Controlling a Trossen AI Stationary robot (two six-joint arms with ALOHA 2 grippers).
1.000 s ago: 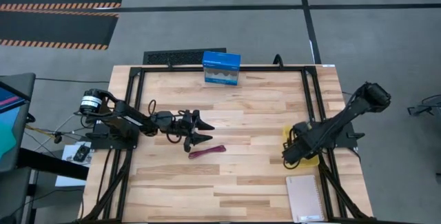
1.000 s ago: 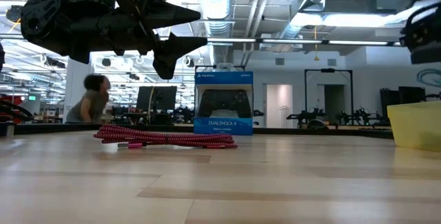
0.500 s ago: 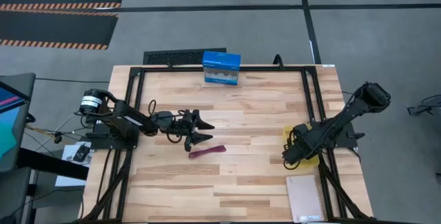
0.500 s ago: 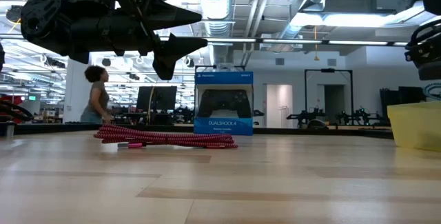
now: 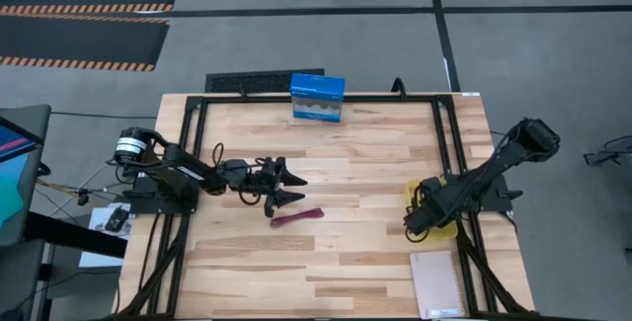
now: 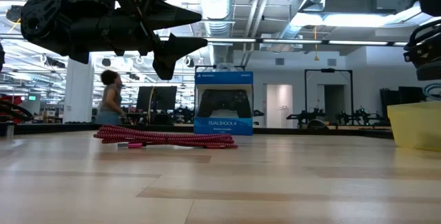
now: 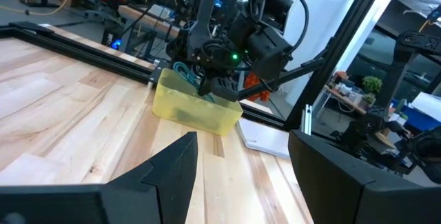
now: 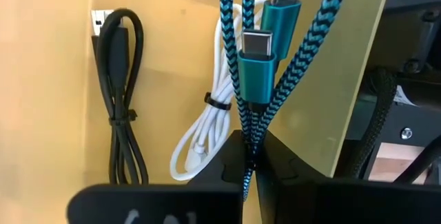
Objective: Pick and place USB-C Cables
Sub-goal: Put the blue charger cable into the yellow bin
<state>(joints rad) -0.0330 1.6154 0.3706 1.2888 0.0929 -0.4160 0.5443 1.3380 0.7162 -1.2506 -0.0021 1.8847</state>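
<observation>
The teal braided cable, now held over the yellow bin, will be let go by my right gripper beside the white cable in the yellow bin [image 5: 427,213] [image 8: 262,79].
A maroon-red cable [image 5: 297,217] [image 6: 165,138] lies flat on the wood table, just nearer than my left gripper [image 5: 296,189] [image 6: 200,29], which hangs open and level above the table. Over the yellow bin [image 5: 411,192] [image 7: 196,110] at the right edge, my right gripper [image 8: 249,156] [image 5: 419,224] points down, shut on the teal braided cable [image 8: 251,79]. A black cable [image 8: 120,100] and a white cable [image 8: 207,124] lie on the bin's floor. My right gripper pinches several strands of the folded teal cable [image 8: 249,138] between its two fingers, coming from above and pointing down. The cable hangs below the fingers into the yellow bin, its two teal plugs [image 8: 256,72] sticking up above the fingertips. Whether it touches the bin's floor I cannot tell.
A blue controller box [image 5: 317,98] [image 6: 224,103] stands at the table's far edge. A notebook [image 5: 436,283] lies at the near right corner. Black frame rails [image 5: 188,163] run along the table's sides. A person [image 6: 110,100] is in the room behind.
A person in the room behind the table has walked toward the right of the low view.
</observation>
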